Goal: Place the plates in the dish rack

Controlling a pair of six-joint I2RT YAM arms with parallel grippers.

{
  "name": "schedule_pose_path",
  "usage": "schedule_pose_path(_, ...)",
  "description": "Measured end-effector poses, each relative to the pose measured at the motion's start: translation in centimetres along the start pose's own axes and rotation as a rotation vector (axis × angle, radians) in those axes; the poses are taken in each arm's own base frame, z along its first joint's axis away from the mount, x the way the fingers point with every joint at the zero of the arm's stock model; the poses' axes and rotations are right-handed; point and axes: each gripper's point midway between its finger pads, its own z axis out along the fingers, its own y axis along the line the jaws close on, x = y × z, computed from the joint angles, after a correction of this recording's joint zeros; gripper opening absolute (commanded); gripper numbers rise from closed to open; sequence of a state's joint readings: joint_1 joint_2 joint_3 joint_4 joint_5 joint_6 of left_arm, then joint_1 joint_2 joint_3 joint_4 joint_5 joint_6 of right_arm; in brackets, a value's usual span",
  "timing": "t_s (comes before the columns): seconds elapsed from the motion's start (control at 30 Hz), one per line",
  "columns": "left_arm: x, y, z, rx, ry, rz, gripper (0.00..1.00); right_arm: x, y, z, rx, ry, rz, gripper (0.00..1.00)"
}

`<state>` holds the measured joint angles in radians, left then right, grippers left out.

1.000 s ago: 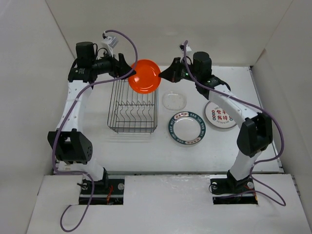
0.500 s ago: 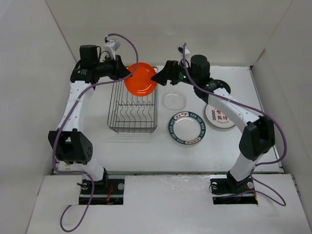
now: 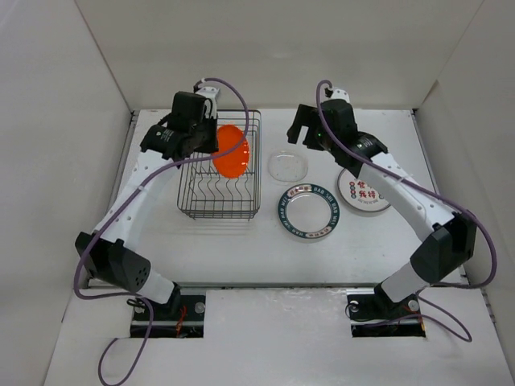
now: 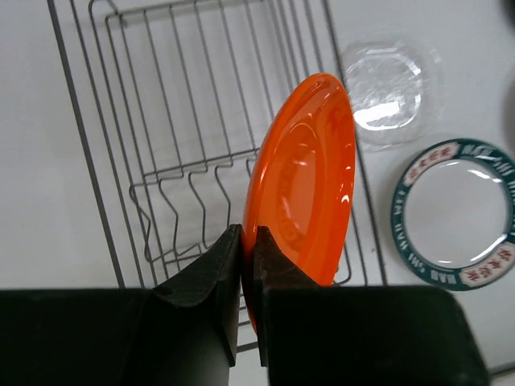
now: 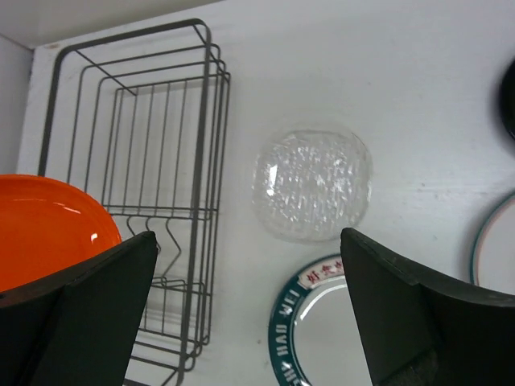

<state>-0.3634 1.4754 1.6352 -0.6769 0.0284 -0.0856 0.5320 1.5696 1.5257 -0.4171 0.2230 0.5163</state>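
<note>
Next, I close my right gripper on the rim (image 3: 306,165) (image 5: 369,178) of the clear plate, on the side farthest from the dish rack.
My left gripper (image 3: 212,145) (image 4: 248,235) is shut on the rim of the small orange plate (image 3: 230,151) (image 4: 310,177) (image 5: 44,221). It holds the plate on edge over the far half of the dark wire dish rack (image 3: 219,211) (image 4: 79,121) (image 5: 213,145). Whether the plate touches the tines I cannot tell. My right gripper (image 3: 299,129) (image 5: 248,241) is open and empty, above the table near the clear plate (image 3: 288,166) (image 4: 390,84) (image 5: 312,183). The teal-rimmed plate (image 3: 309,211) (image 4: 455,213) (image 5: 330,334) lies flat nearer the front.
The grey-rimmed plate with red-green characters (image 3: 360,193) (image 5: 495,249) lies right of the teal one, partly under the right arm. A dark sliver of the black plate (image 5: 510,96) shows at the right wrist view's edge. White walls enclose the table at the back and sides.
The left gripper shut on the orange plate while the right gripper let go and drew back to the right. The left arm then carried the plate down over the rack.
</note>
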Motion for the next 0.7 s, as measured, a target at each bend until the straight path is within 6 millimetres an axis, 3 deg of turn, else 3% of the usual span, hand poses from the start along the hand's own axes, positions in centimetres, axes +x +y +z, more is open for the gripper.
schedule_pose_path(0.2,4.2,2.0,2.8,-0.127,0.136,-0.011,0.0,-0.5,-1.8,-3.2,0.051,-0.031,0.005,1.0)
schedule_pose_path(0.37,4.4,2.6,3.7,-0.187,0.138,-0.013,0.0,-1.6,-2.1,-4.5,0.05,-0.069,0.017,1.0)
schedule_pose_path(0.7,5.7,1.4,6.6,-0.206,0.17,0.014,0.0,0.0,-4.7,-3.8,0.11,-0.031,0.011,1.0)
